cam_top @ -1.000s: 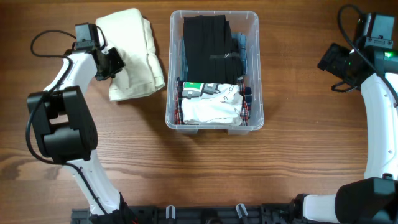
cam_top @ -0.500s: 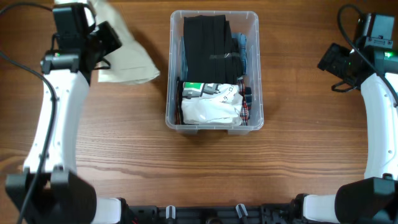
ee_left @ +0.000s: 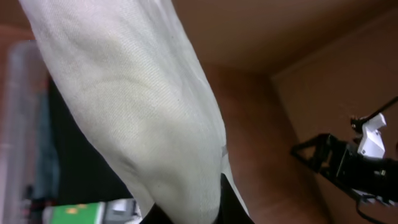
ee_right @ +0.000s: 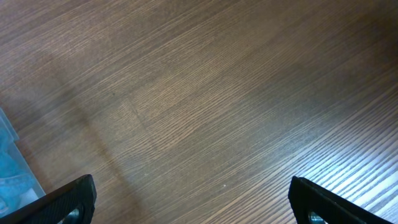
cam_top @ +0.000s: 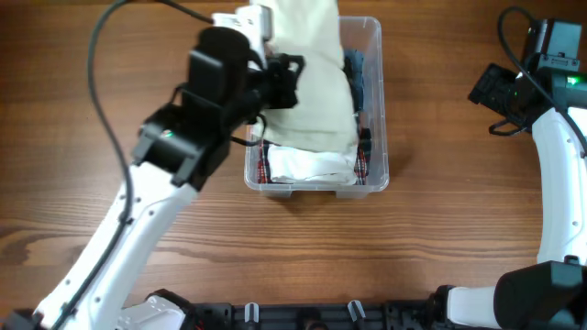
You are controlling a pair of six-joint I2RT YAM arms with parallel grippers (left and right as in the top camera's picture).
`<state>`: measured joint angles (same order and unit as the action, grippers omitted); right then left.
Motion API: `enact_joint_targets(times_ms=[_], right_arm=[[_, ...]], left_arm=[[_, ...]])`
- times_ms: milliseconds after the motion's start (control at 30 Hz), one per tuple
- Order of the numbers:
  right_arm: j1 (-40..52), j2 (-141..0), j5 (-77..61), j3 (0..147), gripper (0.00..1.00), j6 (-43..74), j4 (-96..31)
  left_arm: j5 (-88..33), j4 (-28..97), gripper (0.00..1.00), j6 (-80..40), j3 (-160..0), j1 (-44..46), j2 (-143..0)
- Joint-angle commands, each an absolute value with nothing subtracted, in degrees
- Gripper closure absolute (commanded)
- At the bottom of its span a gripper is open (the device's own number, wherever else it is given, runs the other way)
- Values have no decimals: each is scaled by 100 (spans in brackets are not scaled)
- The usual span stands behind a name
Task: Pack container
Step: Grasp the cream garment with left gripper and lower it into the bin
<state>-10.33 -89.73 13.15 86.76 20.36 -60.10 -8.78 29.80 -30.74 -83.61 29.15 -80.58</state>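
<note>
Next, I release the cream cloth with my left gripper atop the folded clothes in the clear plastic container [cam_top: 322,105].
The clear plastic container [cam_top: 376,170] stands at the table's middle and holds folded clothes, with a white garment [cam_top: 307,163] at its near end. My left gripper [cam_top: 280,78] is shut on a cream folded cloth [cam_top: 316,92] and holds it over the container's far half. In the left wrist view the cream cloth [ee_left: 143,112] hangs between my fingers [ee_left: 193,214], with black clothing [ee_left: 74,162] below it. My right gripper [ee_right: 193,205] is open and empty above bare wood at the far right; its arm shows in the overhead view [cam_top: 514,87].
A blue garment [cam_top: 356,78] lies along the container's right wall. A corner of the container [ee_right: 12,180] shows at the left edge of the right wrist view. The right arm [ee_left: 348,165] shows in the left wrist view. A black rail [cam_top: 303,316] runs along the table's near edge.
My left arm has lifted the cream cloth off the table at the far left and swung it right, over the container. The right arm has not moved.
</note>
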Motion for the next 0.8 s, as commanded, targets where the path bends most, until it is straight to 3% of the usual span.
enact_joint_targets(times_ms=[0, 433, 767], right_arm=[[-1020, -8962, 1369, 8726, 0, 2104, -6001], [-1020, -8962, 1369, 8726, 0, 2104, -6001], [-1020, -8962, 1369, 8726, 0, 2104, -6003]], left_arm=[[-856, 2655, 96, -3393, -8449, 3183, -8586], [-751, 2877, 96, -3367, -8447, 3354, -9939], [248, 4158, 93, -3328, -8444, 3354, -9939]])
